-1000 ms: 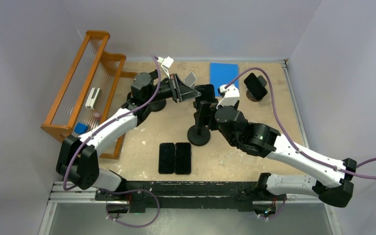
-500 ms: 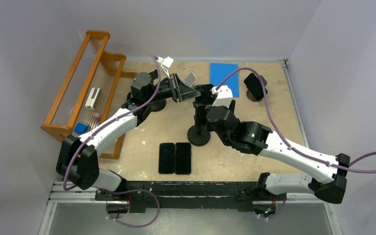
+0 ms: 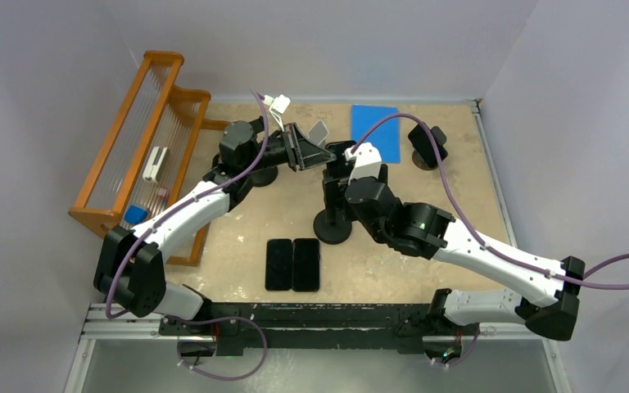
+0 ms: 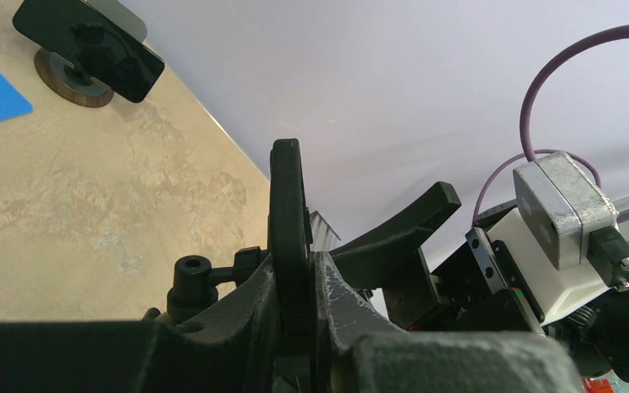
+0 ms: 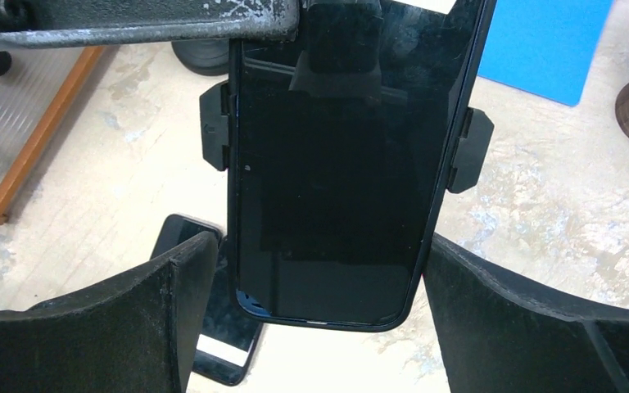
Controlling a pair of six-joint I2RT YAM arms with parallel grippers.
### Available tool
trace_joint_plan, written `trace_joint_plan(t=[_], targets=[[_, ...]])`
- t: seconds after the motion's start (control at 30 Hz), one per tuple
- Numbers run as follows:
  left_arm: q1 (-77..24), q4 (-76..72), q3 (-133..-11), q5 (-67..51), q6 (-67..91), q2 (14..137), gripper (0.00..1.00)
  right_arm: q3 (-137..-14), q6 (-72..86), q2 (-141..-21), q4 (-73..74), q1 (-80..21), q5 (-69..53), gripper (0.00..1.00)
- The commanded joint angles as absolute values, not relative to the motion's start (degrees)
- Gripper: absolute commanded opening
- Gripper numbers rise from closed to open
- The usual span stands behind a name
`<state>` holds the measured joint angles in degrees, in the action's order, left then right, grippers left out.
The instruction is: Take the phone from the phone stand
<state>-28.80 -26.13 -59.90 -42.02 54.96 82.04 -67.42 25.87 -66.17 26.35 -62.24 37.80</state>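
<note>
My left gripper needs to open and take only the side clamp (image 5: pixel 215 128) before my right gripper frees the phone, because a left finger overlaps the phone's screen beyond the phone stand's side clamp.
The black phone (image 5: pixel 336 164) sits upright in the phone stand, whose side clamps (image 5: pixel 217 127) grip its edges. The stand's post rises from a round base (image 3: pixel 332 228) at mid-table. My right gripper (image 5: pixel 318 246) is open, with one finger (image 5: pixel 164 319) on each side of the phone's lower end and a small gap on both sides. My left gripper (image 3: pixel 311 154) reaches in from the left and is shut on the phone's upper end. In the top view my right wrist hides most of the phone.
Two phones (image 3: pixel 292 264) lie flat side by side near the front. A second stand holding a phone (image 3: pixel 428 143) and a blue mat (image 3: pixel 375 123) are at the back right. A wooden rack (image 3: pixel 143 139) runs along the left edge. Another round base (image 3: pixel 262 173) lies under my left arm.
My right arm has swung left and forward, bringing its open fingers around the phone's lower end. My left gripper has stayed shut on the phone's upper end.
</note>
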Motion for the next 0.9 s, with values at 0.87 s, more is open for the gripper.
trace_joint_plan(t=[0.87], targets=[[-28.39,-23.91,-59.33,-43.06,53.51,81.55,0.0,-70.99,23.13,-67.84,23.98,-57.36,33.07,0.79]])
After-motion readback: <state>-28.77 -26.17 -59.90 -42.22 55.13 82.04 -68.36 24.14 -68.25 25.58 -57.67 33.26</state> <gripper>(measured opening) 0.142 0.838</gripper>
